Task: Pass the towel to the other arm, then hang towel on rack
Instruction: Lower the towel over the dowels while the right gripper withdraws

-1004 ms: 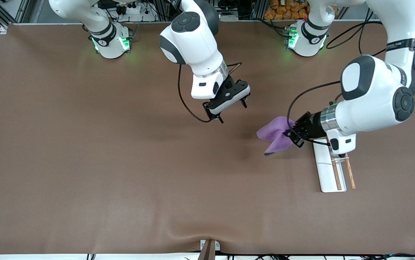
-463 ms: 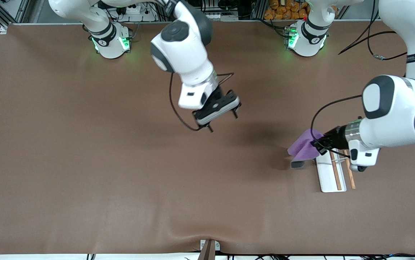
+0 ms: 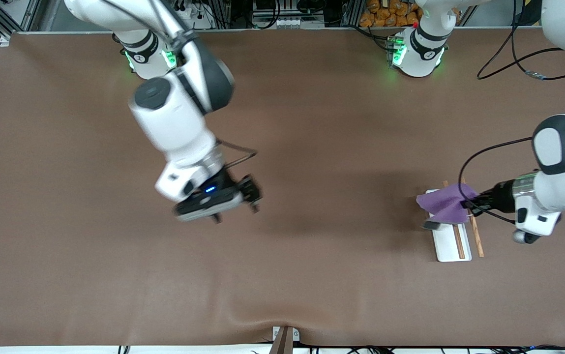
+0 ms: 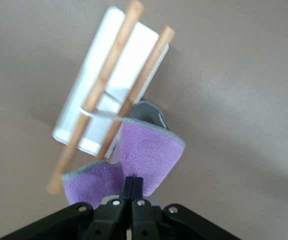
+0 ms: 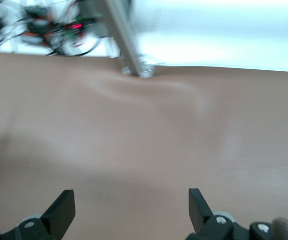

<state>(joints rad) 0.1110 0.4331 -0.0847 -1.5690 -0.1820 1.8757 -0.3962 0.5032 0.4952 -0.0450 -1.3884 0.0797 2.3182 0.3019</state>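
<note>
I should let go of the purple towel with my left gripper across the two wooden rods (image 3: 458,213) (image 4: 111,106), above the middle of the white tray.
The purple towel (image 3: 444,206) with a grey edge hangs from my left gripper (image 3: 470,203), which is shut on it, over the end of the rack (image 3: 447,243) that lies farther from the front camera. The rack is a white tray base with two brown wooden rods, at the left arm's end of the table. In the left wrist view the towel (image 4: 146,157) droops in two folds from my shut left gripper (image 4: 132,182), over the rack's rods (image 4: 109,82). My right gripper (image 3: 233,212) is open and empty over the bare table; the right wrist view (image 5: 131,205) shows only the table between its fingers.
The brown table mat (image 3: 282,275) has a wrinkle at its near edge, beside a small bracket (image 3: 283,339). The arms' bases (image 3: 150,59) stand along the edge farthest from the front camera.
My left gripper has carried the towel toward the left arm's end, from beside the rack to over it. My right arm has swung away toward its own end and nearer the front camera.
</note>
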